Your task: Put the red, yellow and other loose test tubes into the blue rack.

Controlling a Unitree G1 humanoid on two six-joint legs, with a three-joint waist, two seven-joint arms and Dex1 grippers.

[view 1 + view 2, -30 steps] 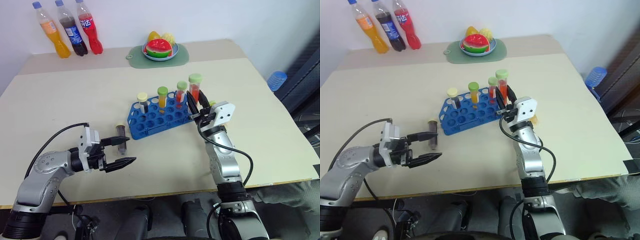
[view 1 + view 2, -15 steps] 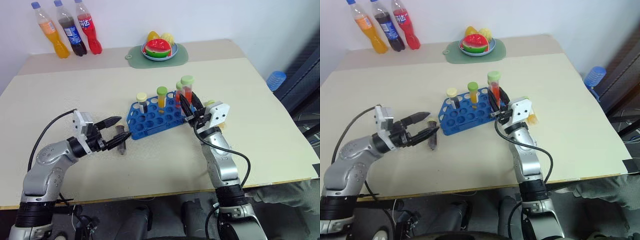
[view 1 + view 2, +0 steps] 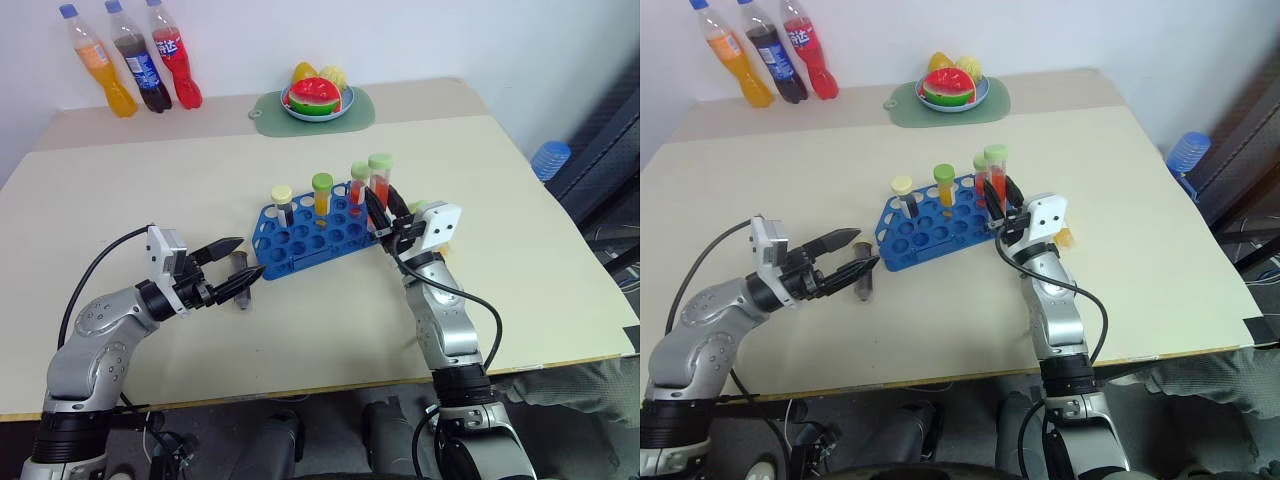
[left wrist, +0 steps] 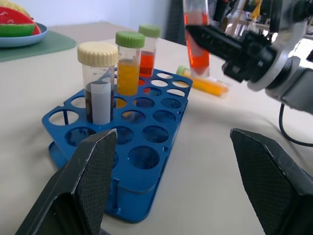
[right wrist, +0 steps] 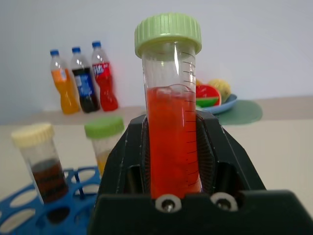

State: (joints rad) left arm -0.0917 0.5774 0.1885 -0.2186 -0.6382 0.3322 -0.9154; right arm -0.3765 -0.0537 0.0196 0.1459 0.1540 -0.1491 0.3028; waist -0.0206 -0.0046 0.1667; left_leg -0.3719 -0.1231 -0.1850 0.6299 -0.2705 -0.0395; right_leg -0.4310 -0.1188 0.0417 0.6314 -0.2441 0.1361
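Note:
Next, I release the red test tube from my right gripper in the blue rack's front corner (image 3: 372,225), the one nearest the other red tube.
The blue rack (image 3: 318,228) stands mid-table with three tubes upright in it: a dark one with a cream cap (image 3: 284,203), a yellow one with a green cap (image 3: 323,193) and a red one with a green cap (image 3: 359,183). My right gripper (image 3: 387,213) is shut on another red test tube (image 5: 171,142), held upright over the rack's right end. A yellow test tube (image 4: 208,86) lies on the table behind that gripper. My left gripper (image 3: 250,257) is open and level, one finger crossing above a dark test tube (image 3: 241,297) lying left of the rack.
Three soda bottles (image 3: 130,62) stand at the far left corner. A fruit plate (image 3: 318,100) sits on a green mat (image 3: 355,115) at the back. A blue object (image 3: 553,160) is off the table's right side.
My left gripper has swung away from the front edge to the lying dark tube, now pointing at the rack. My right gripper has sunk a little with the red tube.

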